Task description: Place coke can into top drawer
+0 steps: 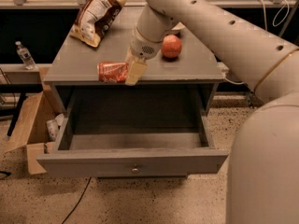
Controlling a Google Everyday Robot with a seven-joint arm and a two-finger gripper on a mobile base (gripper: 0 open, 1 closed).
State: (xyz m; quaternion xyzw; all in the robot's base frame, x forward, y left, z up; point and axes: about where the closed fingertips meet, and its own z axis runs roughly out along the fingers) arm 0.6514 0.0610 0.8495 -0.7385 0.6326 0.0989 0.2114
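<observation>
My gripper will drop the red coke can near the middle of the open top drawer's bare bottom [138, 113].
The red coke can [111, 72] lies on its side in my gripper [124, 72], level with the front edge of the grey cabinet top [187, 69]. The gripper is shut on the can, with one cream finger [133, 72] showing at the can's right end. The other finger is hidden behind the can. The top drawer [133, 160] is pulled fully open below it. Its inside is bare, and a small round knob [135, 170] sits on the front panel. My arm reaches in from the upper right.
A reddish apple [171, 46] sits on the cabinet top right of the gripper. A brown-and-white chip bag [96, 14] lies at the back left. A cardboard box [28, 125] stands on the floor left of the cabinet, and a water bottle [24, 55] stands on a ledge at far left.
</observation>
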